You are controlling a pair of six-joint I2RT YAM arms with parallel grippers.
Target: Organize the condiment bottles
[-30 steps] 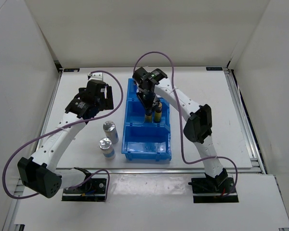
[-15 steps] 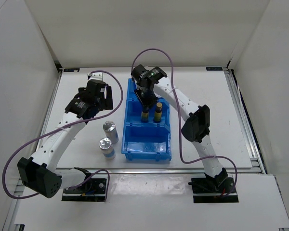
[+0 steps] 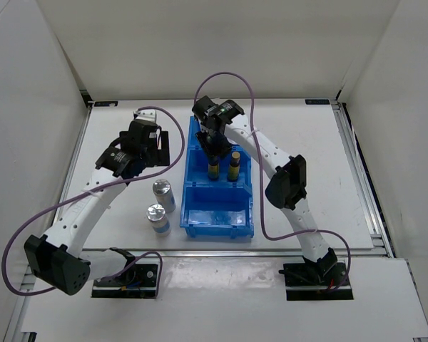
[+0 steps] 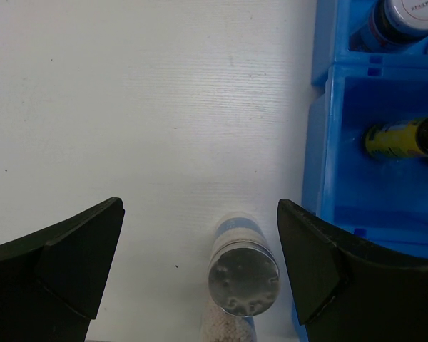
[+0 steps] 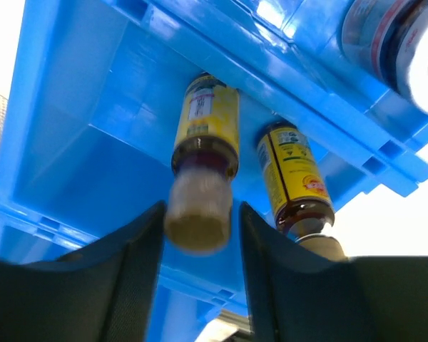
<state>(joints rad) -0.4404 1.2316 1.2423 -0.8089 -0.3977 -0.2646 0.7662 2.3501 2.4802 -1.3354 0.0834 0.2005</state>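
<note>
My left gripper is to close next on the silver top of the farther cylinder (image 3: pixel 161 187) (image 4: pixel 244 278), which is the cylinder that stands nearer to the blue bin.
Two amber yellow-labelled bottles (image 3: pixel 213 171) (image 3: pixel 234 165) stand in the middle compartment of the blue bin (image 3: pixel 217 206). My right gripper (image 3: pixel 214 151) is right above the left one. In the right wrist view its jaws (image 5: pixel 200 235) stand slightly open round that bottle's cap (image 5: pixel 197 217), and the second bottle (image 5: pixel 296 178) is beside it. A white-lidded jar (image 5: pixel 406 43) sits in the far compartment. Two silver-topped cylinders (image 3: pixel 162 194) (image 3: pixel 157 217) stand on the table left of the bin. My left gripper (image 3: pixel 148 153) is open and empty above the bare table beyond both cylinders.
The bin's near compartment holds nothing. The bin wall (image 4: pixel 317 157) is close to the right of my left gripper's fingers. The white table (image 3: pixel 307 178) is walled on three sides. The right arm's purple cable loops over the bin's far end.
My right gripper carried the amber bottle left in the middle compartment, away from the other one, and its jaws now stand apart from the cap. My left arm shifted slightly right.
</note>
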